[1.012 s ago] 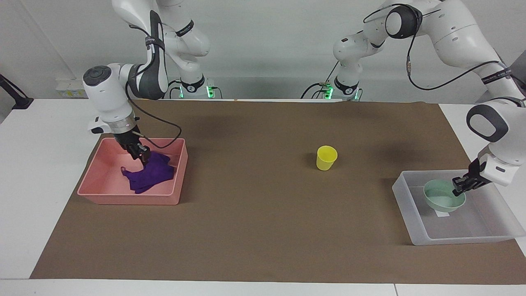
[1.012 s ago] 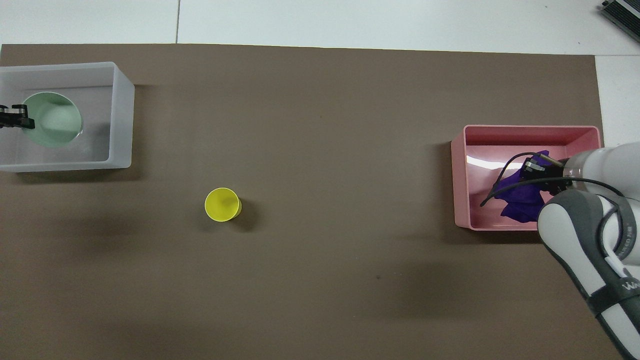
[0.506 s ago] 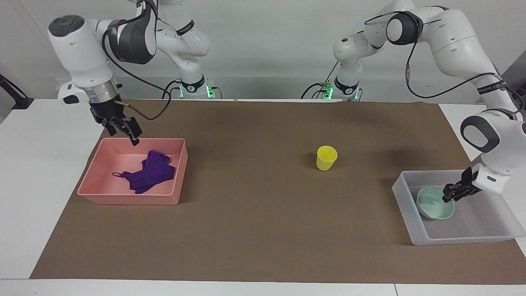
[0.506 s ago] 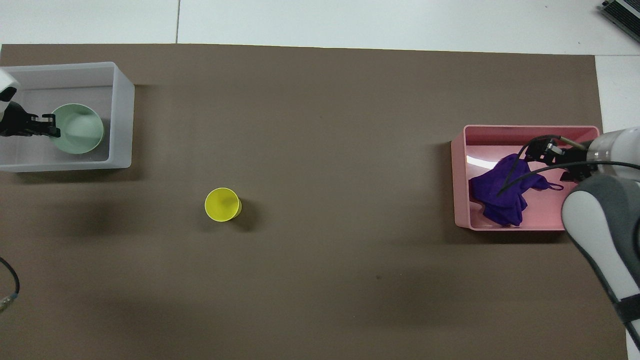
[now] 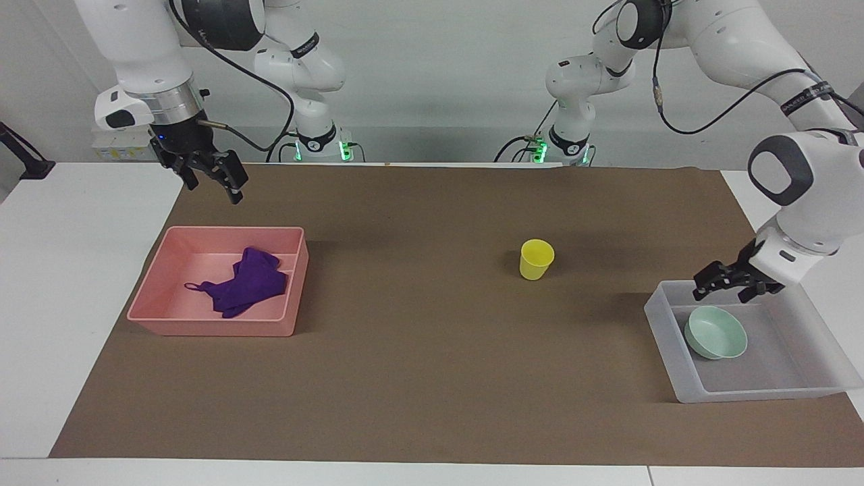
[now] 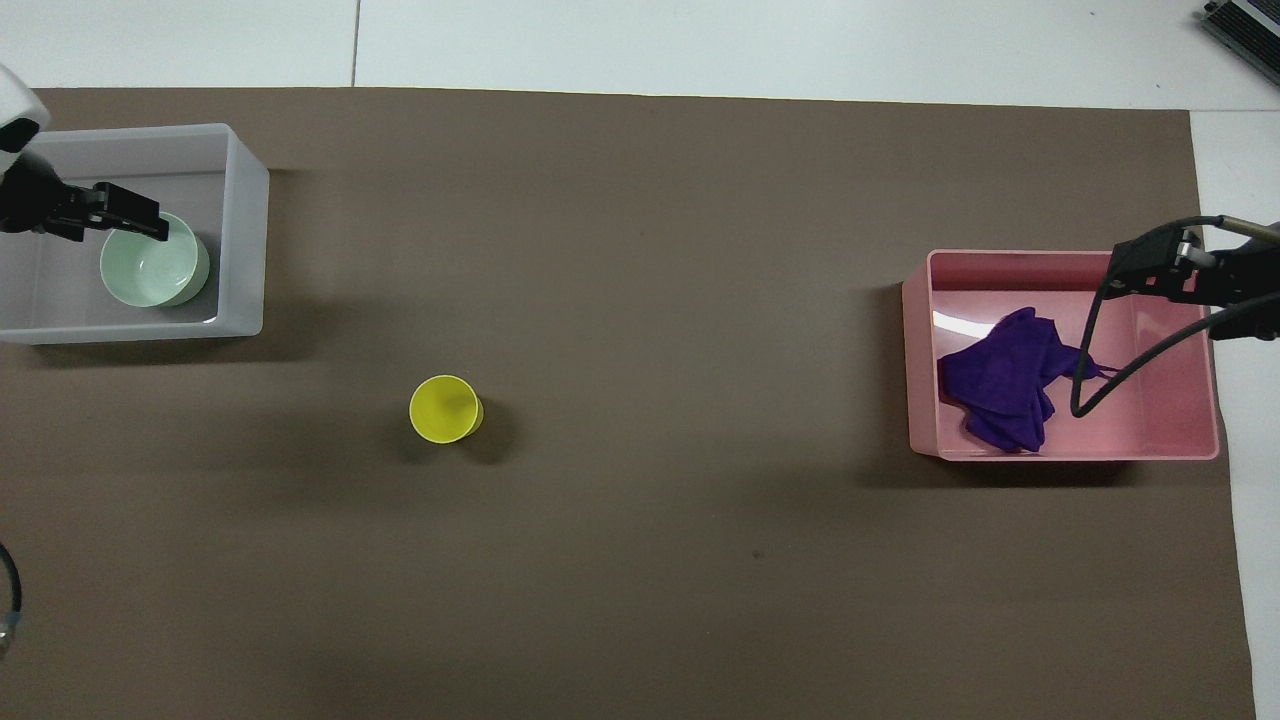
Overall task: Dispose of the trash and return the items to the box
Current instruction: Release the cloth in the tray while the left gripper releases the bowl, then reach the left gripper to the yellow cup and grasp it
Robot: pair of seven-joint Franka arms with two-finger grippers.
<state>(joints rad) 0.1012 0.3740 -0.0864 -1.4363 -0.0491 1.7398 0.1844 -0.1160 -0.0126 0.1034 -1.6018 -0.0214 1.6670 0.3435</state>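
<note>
Next, my left gripper goes to the yellow cup on the brown mat and closes on the cup's rim point(image 6: 416, 392), on the side toward the translucent box.
The purple rag point(image 5: 246, 283) lies crumpled in the pink tray point(image 5: 209, 327) toward the right arm's end; it also shows in the overhead view point(image 6: 1000, 385). My right gripper point(image 5: 213, 192) is open and empty, raised above the tray's edge nearest the robots. The mint-green bowl point(image 5: 715, 332) rests upright in the translucent box point(image 5: 665, 337) toward the left arm's end. My left gripper point(image 5: 721, 294) is open and empty just above the bowl and the box rim. The yellow cup point(image 5: 536, 259) stands upright on the brown mat, nearer the box than the pink tray.
A brown mat point(image 5: 418, 378) covers most of the white table. The cup point(image 6: 445, 409) stands alone on it between the box point(image 6: 240, 240) and the pink tray point(image 6: 1060, 260). The right arm's cable hangs over the pink tray.
The right gripper let go of the rag in the pink tray and rose. The left gripper set the bowl down in the box, opened and lifted off it.
</note>
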